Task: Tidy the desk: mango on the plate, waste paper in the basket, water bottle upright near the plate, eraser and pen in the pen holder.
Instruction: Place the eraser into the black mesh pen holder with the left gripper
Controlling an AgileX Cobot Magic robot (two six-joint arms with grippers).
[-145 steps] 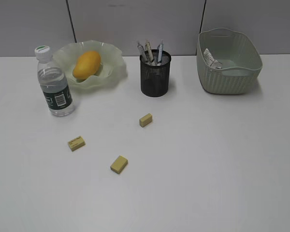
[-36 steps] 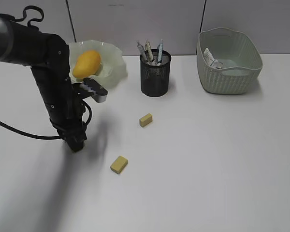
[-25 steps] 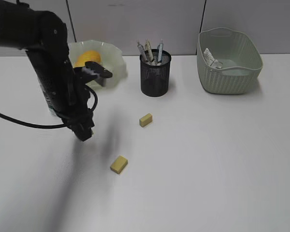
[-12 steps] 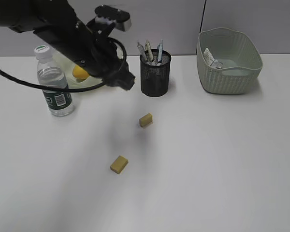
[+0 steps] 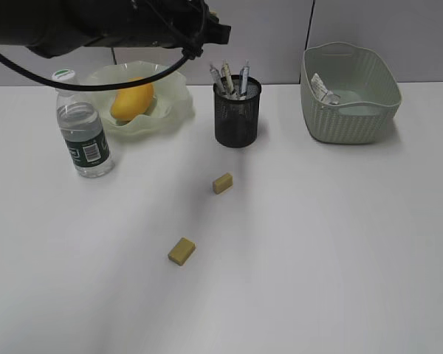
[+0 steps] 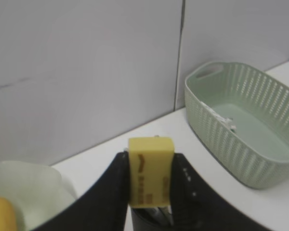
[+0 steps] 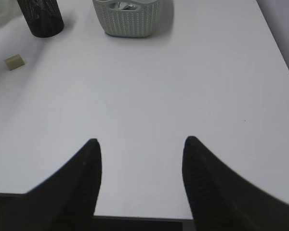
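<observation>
Next, I let go of the yellow eraser with my left gripper next to the pens inside the black mesh pen holder point(image 5: 239, 99) point(image 6: 153, 215).
My left gripper point(image 6: 151, 166) is shut on a yellow eraser point(image 6: 151, 173), held upright just above the black mesh pen holder point(image 5: 237, 114). In the exterior view that gripper point(image 5: 220, 31) hangs high, slightly left of the holder, which has pens point(image 5: 227, 80) in it. Two more erasers point(image 5: 222, 183) point(image 5: 181, 251) lie on the desk point(image 5: 317, 243). The mango point(image 5: 133, 98) rests on the plate point(image 5: 173, 110). Beside it the water bottle point(image 5: 83, 133) stands upright. Waste paper point(image 5: 321, 88) lies in the basket point(image 5: 351, 96). My right gripper point(image 7: 140, 144) is open and holds nothing.
The right gripper hovers over bare desk by the front edge point(image 7: 135, 214), out of the exterior view. A grey panelled wall point(image 5: 266, 37) runs close behind the plate, holder and basket. The left arm point(image 5: 96, 26) spans the top left, above bottle and plate.
The left arm has risen from the desk's left front with the eraser and swung up and right to above the pen holder. Bottle and mango show again.
</observation>
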